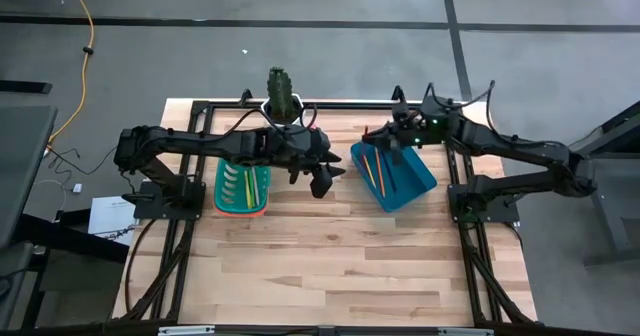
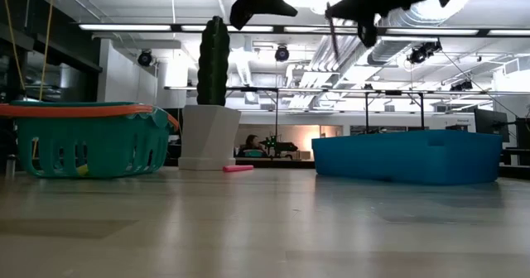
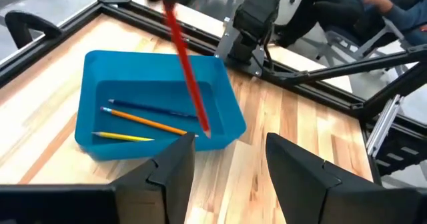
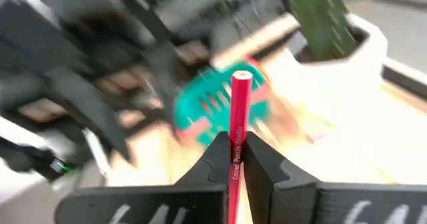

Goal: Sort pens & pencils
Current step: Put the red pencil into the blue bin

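Next, I release the red pencil from my right gripper in the blue bin (image 1: 380, 178) by the yellow and orange pencils.
My right gripper (image 4: 238, 143) is shut on a red pencil (image 3: 188, 71) above the blue bin (image 1: 393, 174). In the bin lie three pencils (image 3: 143, 121): dark blue, orange and yellow. My left gripper (image 3: 227, 161) is open and holds nothing; it hovers over the table between the blue bin and the teal basket (image 1: 242, 186). Light sticks, the pens (image 1: 248, 184), lie in that basket. A hot-pink pen (image 2: 238, 168) lies flat on the table near the cactus pot (image 2: 209, 136). My right gripper pinches the red pencil's shaft (image 4: 239, 121) between its two fingers. The pencil runs across the fingers, and its flat end (image 4: 241, 77) sticks up above them. It is lifted clear and slants down over the blue bin, its lower end (image 3: 205, 131) above the bin's rim.
A white pot with a green cactus (image 1: 280, 94) stands at the far edge between the two containers. A black frame (image 1: 200, 106) borders the wooden table. The near half of the table (image 1: 330, 266) is bare wood. People sit beyond the table (image 3: 373, 4).
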Robot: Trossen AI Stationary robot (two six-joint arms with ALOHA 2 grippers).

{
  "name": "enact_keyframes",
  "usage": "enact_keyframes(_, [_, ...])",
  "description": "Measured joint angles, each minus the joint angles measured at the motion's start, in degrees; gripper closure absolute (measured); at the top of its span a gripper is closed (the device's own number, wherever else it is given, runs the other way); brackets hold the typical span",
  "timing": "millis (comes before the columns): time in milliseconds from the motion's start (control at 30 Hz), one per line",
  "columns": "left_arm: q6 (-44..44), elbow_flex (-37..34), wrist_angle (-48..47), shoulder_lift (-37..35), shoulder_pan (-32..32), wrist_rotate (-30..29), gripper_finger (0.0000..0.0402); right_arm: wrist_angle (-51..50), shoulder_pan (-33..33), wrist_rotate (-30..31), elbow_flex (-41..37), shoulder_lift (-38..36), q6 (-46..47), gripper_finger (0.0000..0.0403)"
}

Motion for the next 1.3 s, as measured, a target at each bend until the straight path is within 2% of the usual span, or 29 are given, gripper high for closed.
enact_keyframes(267, [2.0,0.0,0.5,0.0,-0.6,2.3,0.0229,-19.3,-5.8,0.5,0.0,0.0,-3.1,0.0398])
enact_keyframes(467, [4.5,0.0,1.8,0.0,-2.9,2.3,0.0229,-28.9,-8.0,0.6,0.0,0.0,-2.5,0.0398])
enact_keyframes(633, [4.9,0.0,2.2,0.0,-3.9,2.3,0.0229,-35.6,-8.0,3.7,-0.2,0.0,-0.6,0.0398])
enact_keyframes(1000, [4.9,0.0,1.6,0.0,-6.1,2.1,0.0229,-31.3,-8.0,4.8,-6.7,0.4,6.1,0.0398])
enact_keyframes(1300, [4.9,0.0,-2.7,0.0,-6.9,2.1,0.0229,-27.2,-8.0,5.8,-7.1,0.4,7.8,0.0395])
